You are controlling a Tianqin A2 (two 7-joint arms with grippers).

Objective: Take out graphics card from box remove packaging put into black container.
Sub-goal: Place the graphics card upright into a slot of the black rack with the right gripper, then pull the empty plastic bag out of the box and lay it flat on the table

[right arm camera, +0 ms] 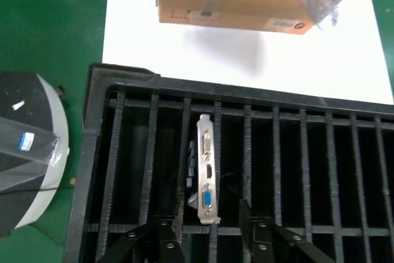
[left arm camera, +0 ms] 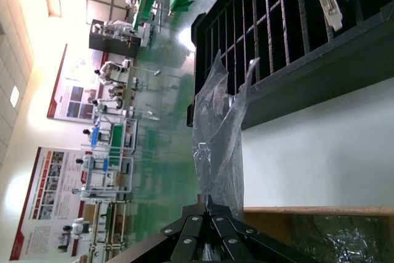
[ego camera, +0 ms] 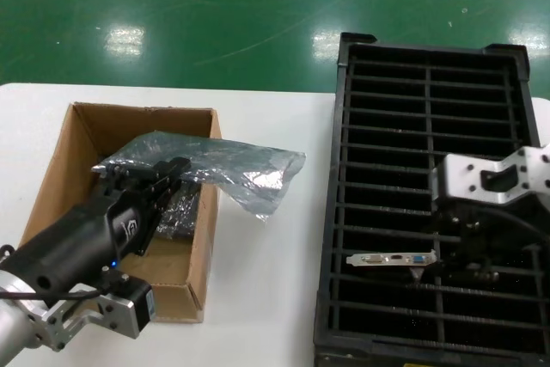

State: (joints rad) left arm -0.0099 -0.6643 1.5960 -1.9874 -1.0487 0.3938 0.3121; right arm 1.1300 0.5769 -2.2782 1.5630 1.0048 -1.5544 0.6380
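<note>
Next, I release the grey plastic bag from my left gripper on the bare part of the table point(ego camera: 265, 253) point(left arm camera: 338, 152) between the cardboard box and black container.
The brown cardboard box point(ego camera: 203, 238) stands on the left of the white table. My left gripper point(ego camera: 176, 168) is over the box, shut on one end of the crinkled grey plastic bag point(ego camera: 241, 169), which hangs out over the box's right wall; the left wrist view shows the pinched bag point(left arm camera: 218, 133) at the gripper point(left arm camera: 208, 198). The graphics card's silver bracket point(ego camera: 391, 258) stands in a slot of the black container point(ego camera: 333, 212). My right gripper point(ego camera: 434, 259) is over it and open; in the right wrist view it point(right arm camera: 209, 214) straddles the blue-port end of the card point(right arm camera: 208, 170).
More dark crinkled plastic point(ego camera: 180, 204) lies inside the box. A bare strip of table point(ego camera: 275, 281) separates box and container. Green floor lies beyond the table's far edge. A grey-white round object point(right arm camera: 24, 158) sits beside the container's near corner.
</note>
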